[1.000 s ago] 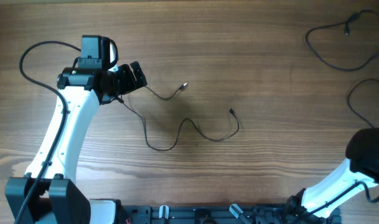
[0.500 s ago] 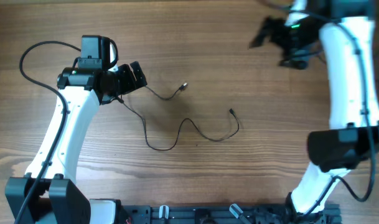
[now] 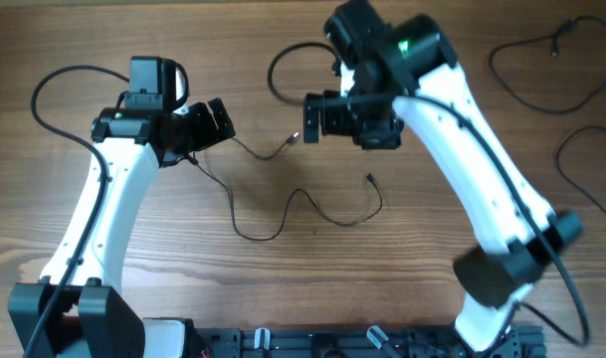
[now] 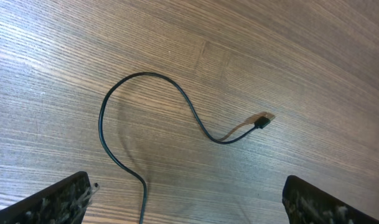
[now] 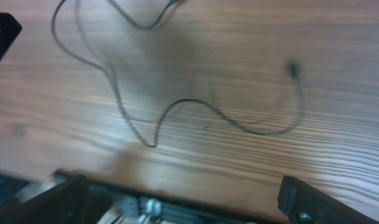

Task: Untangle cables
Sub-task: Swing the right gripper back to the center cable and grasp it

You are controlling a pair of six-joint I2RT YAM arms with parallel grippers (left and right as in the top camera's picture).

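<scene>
Next, my right gripper grips the thin black cable across the middle of the table at the bend (image 3: pixel 270 239) (image 5: pixel 154 145) nearest the base bar.
One thin black cable (image 3: pixel 283 214) snakes across the middle of the table. It has one plug tip (image 3: pixel 295 137) near the centre and another (image 3: pixel 370 179) further right. My left gripper (image 3: pixel 223 121) is open at the cable's left end. In the left wrist view the cable (image 4: pixel 145 76) loops to its plug (image 4: pixel 262 122) and runs down between the spread fingers (image 4: pixel 61 202), untouched. My right gripper (image 3: pixel 310 117) hovers open just right of the centre plug. Its blurred wrist view shows the cable (image 5: pixel 177 102) and plug (image 5: pixel 293 67) below, with nothing between its fingers (image 5: pixel 317 202).
Two more thin black cables lie at the far right, one (image 3: pixel 541 89) at the top and another (image 3: pixel 576 164) below it. The right arm's own thicker cable (image 3: pixel 281 70) loops behind its wrist. The base rail (image 3: pixel 312 343) runs along the front edge.
The right arm has swung from the right edge across the top of the table to the middle, now hovering by the centre plug. The left arm and the cable have not moved.
</scene>
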